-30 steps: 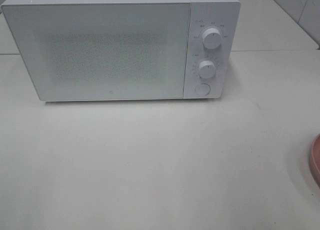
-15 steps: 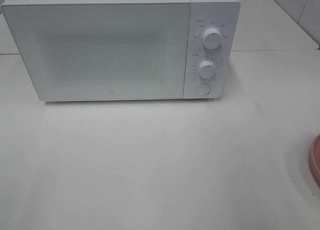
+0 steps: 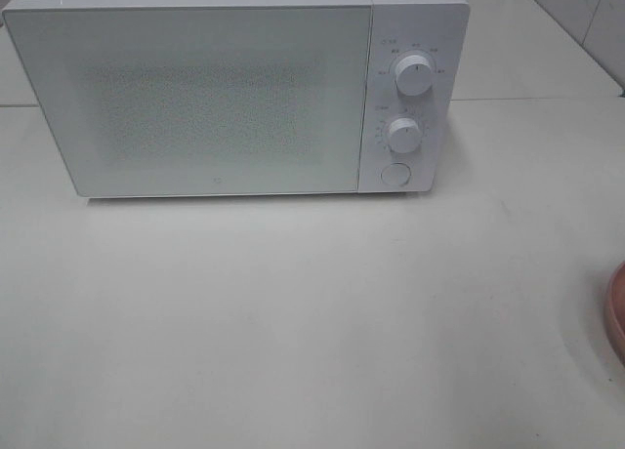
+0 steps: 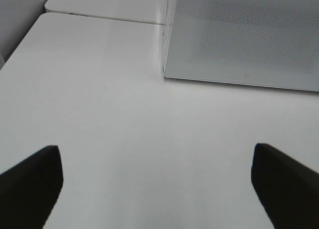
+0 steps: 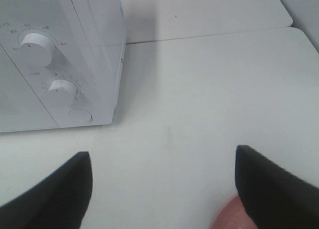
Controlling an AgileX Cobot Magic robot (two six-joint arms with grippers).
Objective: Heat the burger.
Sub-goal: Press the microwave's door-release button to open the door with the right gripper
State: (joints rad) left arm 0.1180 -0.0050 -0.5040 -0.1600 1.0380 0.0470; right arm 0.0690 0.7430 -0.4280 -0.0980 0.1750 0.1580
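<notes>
My right gripper should next go to the round button (image 3: 395, 175) (image 5: 79, 115) under the knobs on the white microwave's panel and close just in front of it.
The burger is out of view in every frame. A white microwave (image 3: 195, 98) stands at the back of the table with its door shut; the left wrist view shows its door (image 4: 244, 35) and the right wrist view its control panel (image 5: 60, 55). My left gripper (image 4: 155, 154) hovers open over bare table in front of the microwave's left corner. Over the table to the right of the microwave, my right gripper (image 5: 163, 157) is open with nothing between its fingers. Neither gripper appears in the exterior high view.
The panel carries two white knobs (image 3: 414, 76) (image 3: 402, 134) and a round button (image 3: 395, 174). A pink plate's rim (image 3: 617, 312) pokes in at the right edge, also showing under the right gripper as the plate (image 5: 232, 216). White table (image 3: 293, 312) spreads in front.
</notes>
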